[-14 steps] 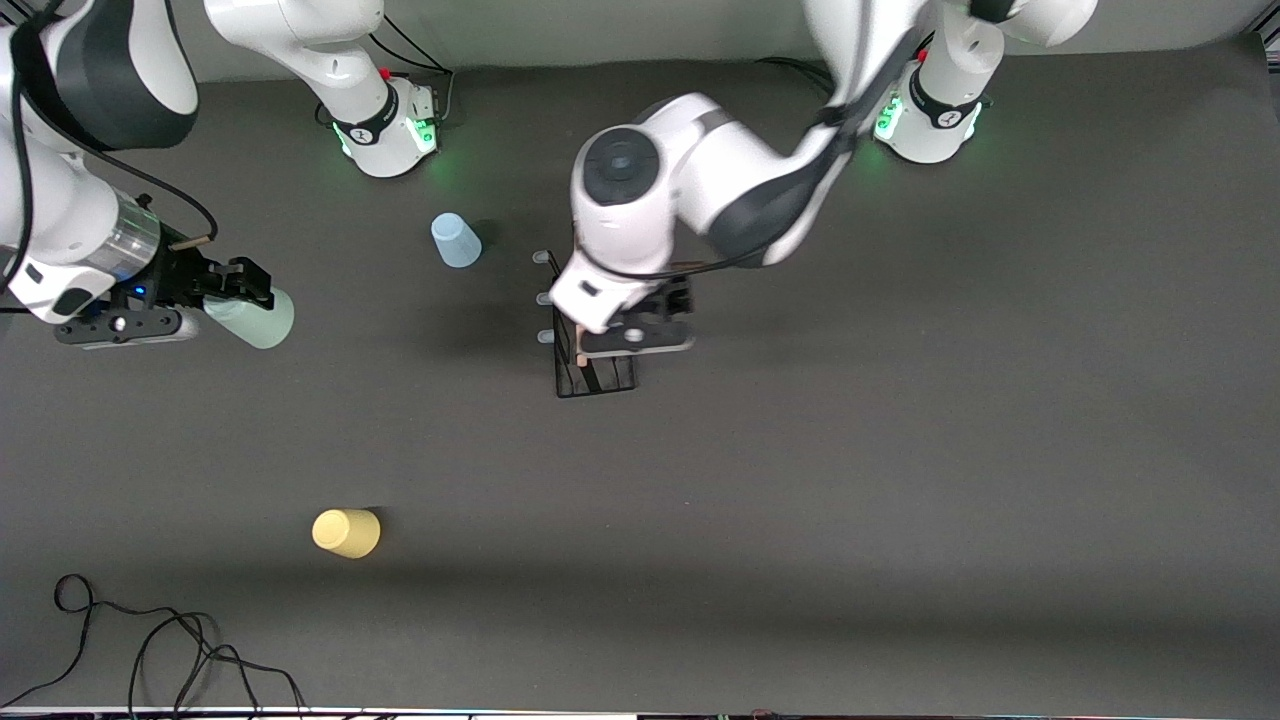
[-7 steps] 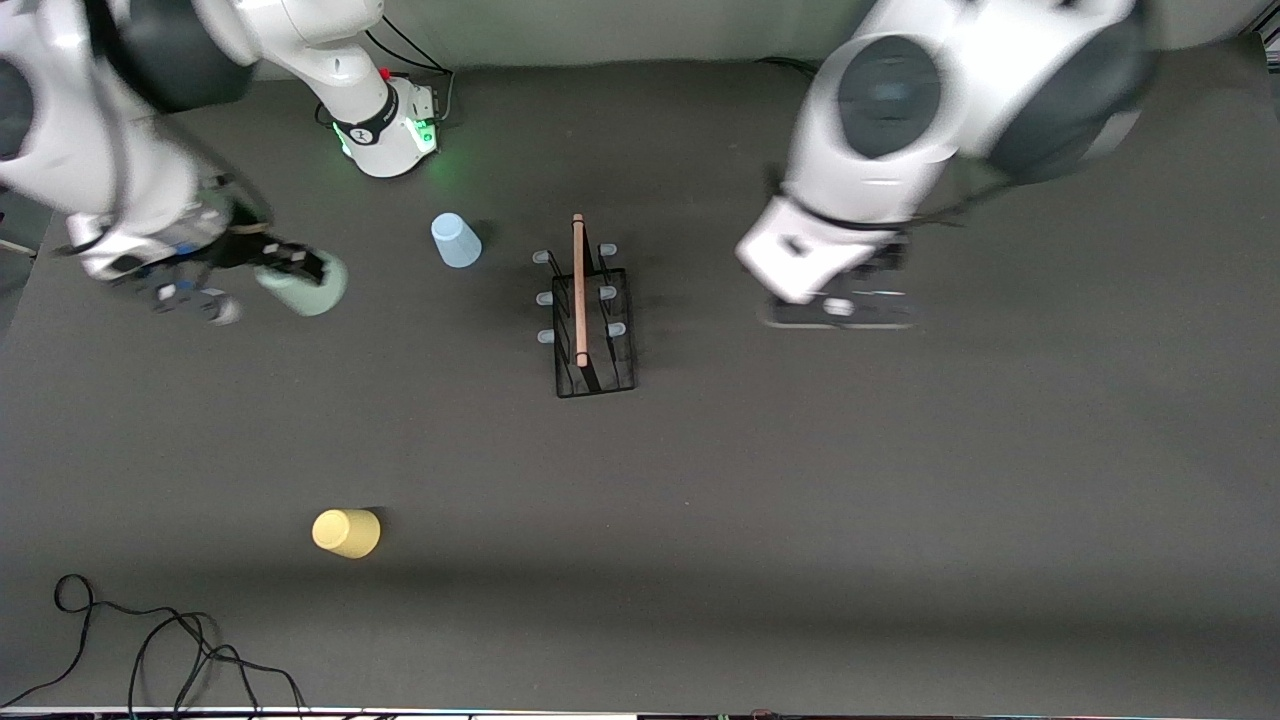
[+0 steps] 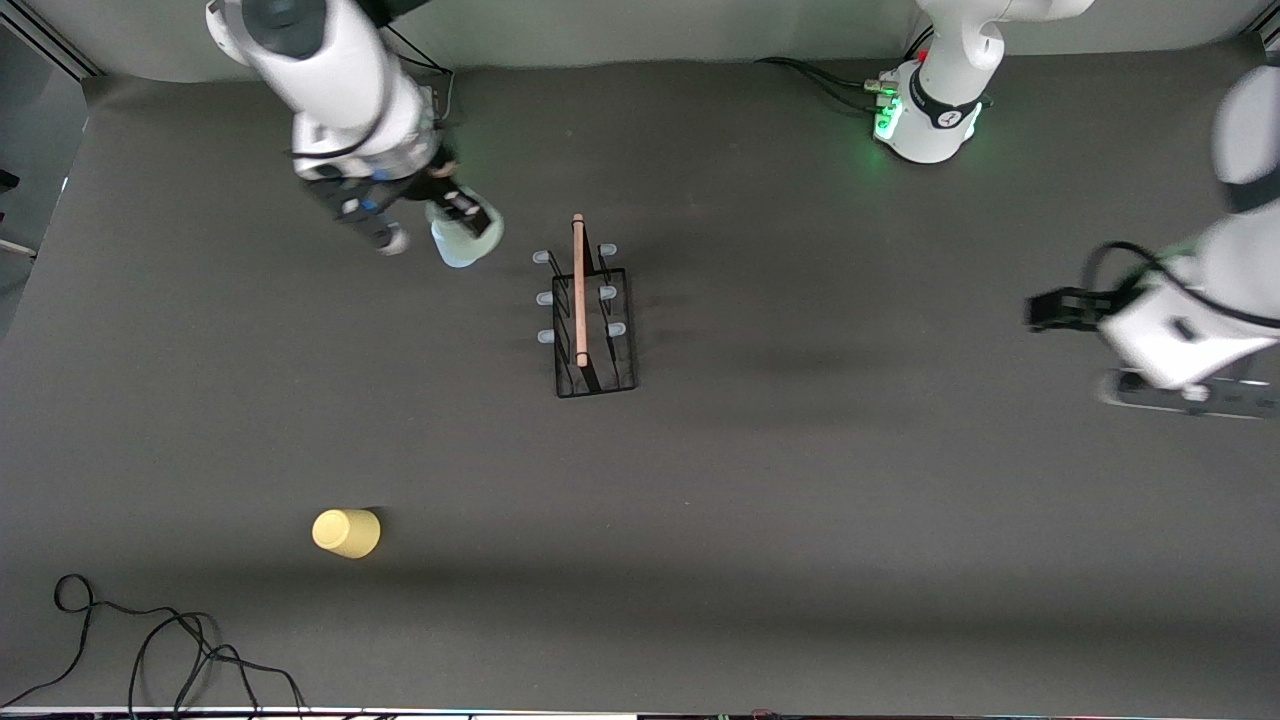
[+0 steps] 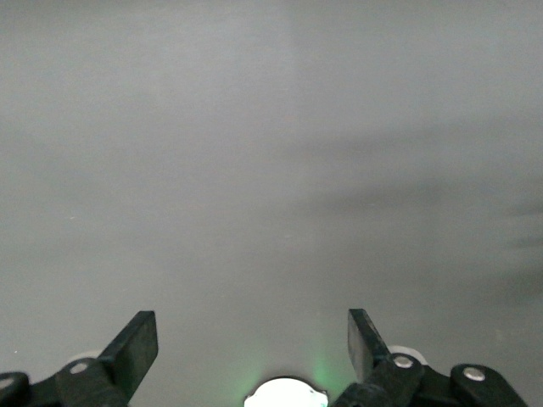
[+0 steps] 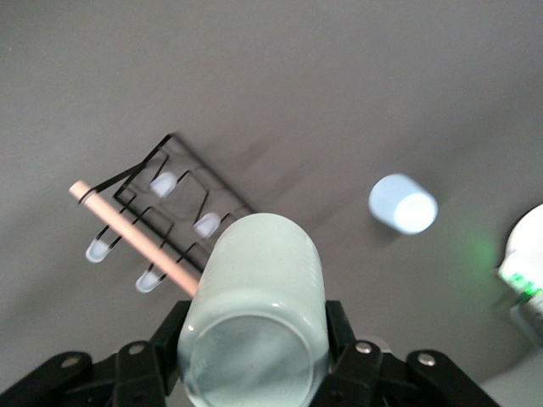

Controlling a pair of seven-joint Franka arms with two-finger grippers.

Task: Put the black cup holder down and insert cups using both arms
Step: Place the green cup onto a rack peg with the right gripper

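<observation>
My right gripper holds the pale green cup upside down in the air beside the holder. It will release the cup on the black cup holder's peg (image 3: 553, 268) (image 5: 252, 259) nearest the light blue cup.
The black cup holder (image 3: 592, 325) stands upright mid-table, wooden rod handle (image 3: 578, 290) on top; it also shows in the right wrist view (image 5: 170, 216). My right gripper (image 3: 458, 208) is shut on the pale green cup (image 5: 254, 314), held upside down in the air beside the holder, over the spot where the light blue cup stands. The light blue cup (image 5: 403, 203) shows in the right wrist view and is mostly hidden in the front view. The yellow cup (image 3: 346, 532) lies nearer the front camera. My left gripper (image 3: 1045, 308) is open and empty in the air at the left arm's end of the table; its fingers (image 4: 136, 348) frame bare mat.
A black cable (image 3: 150, 640) loops on the mat near the front edge at the right arm's end. The left arm's green-lit base (image 3: 925, 110) stands at the table's back edge. A lit base (image 5: 526, 271) shows at the edge of the right wrist view.
My left gripper let go of the holder's handle and swung away to the left arm's end. My right gripper carried the green cup from the table's end toward the holder.
</observation>
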